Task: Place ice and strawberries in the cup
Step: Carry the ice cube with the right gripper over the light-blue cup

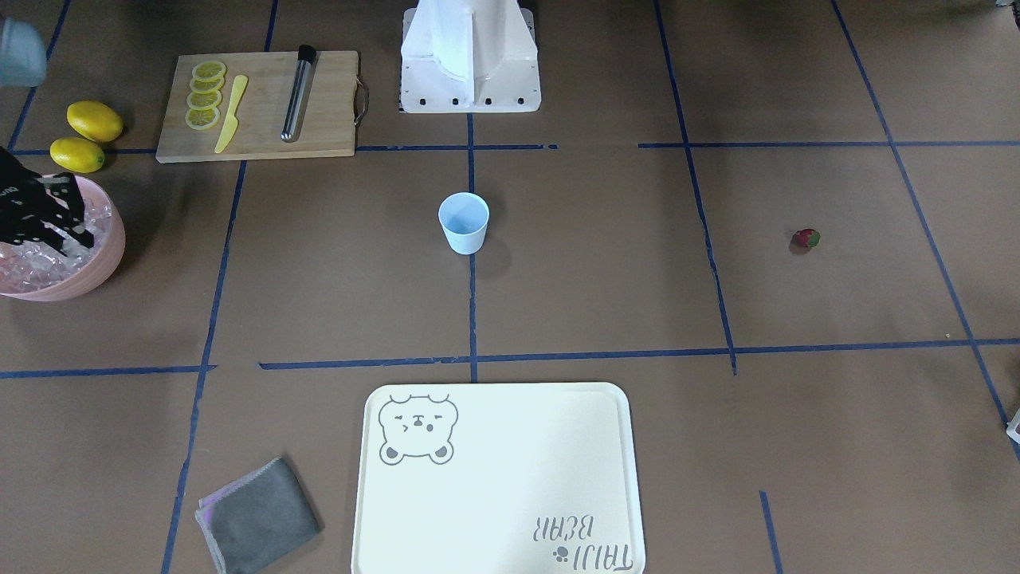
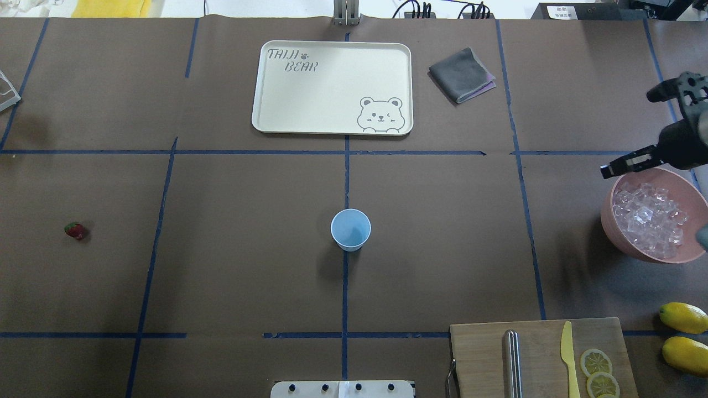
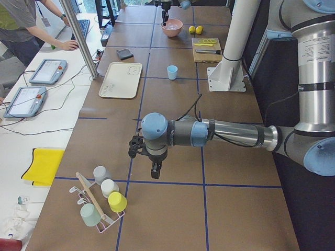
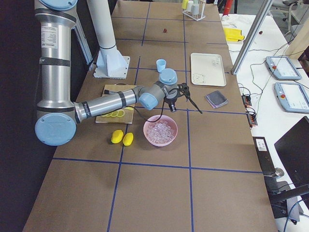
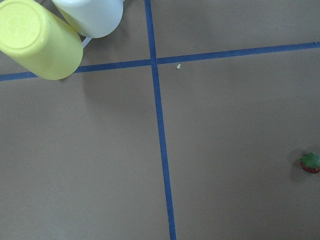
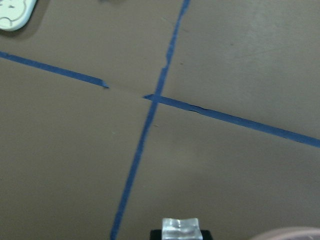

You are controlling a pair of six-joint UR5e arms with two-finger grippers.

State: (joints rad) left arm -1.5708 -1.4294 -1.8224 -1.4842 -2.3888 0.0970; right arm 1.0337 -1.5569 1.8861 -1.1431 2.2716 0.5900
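I need to release the ice cube, still at the pink bowl, from my right gripper above the pale blue cup (image 1: pixel 464 210), over its empty bottom.
The pale blue cup (image 2: pixel 350 229) stands upright mid-table, with nothing showing inside. A pink bowl (image 2: pixel 636 246) at the robot's right holds a heap of clear ice (image 2: pixel 650 215). My right gripper (image 2: pixel 619 166) hangs over the bowl's far rim; the right wrist view shows it shut on one ice cube (image 6: pixel 181 227). The strawberry (image 2: pixel 75 230) lies alone far to the left, and shows at the right edge of the left wrist view (image 5: pixel 310 163). My left gripper (image 3: pixel 155 170) hovers over the table's left end; I cannot tell whether it is open or shut.
A wooden board (image 2: pixel 542 354) near the robot's right carries lemon slices, a yellow knife and a metal tube; two lemons (image 2: pixel 684 318) lie beside it. A cream tray (image 2: pixel 332 88) and grey cloth (image 2: pixel 461 74) sit at the far side. A cup rack (image 3: pixel 102 206) stands at the left end.
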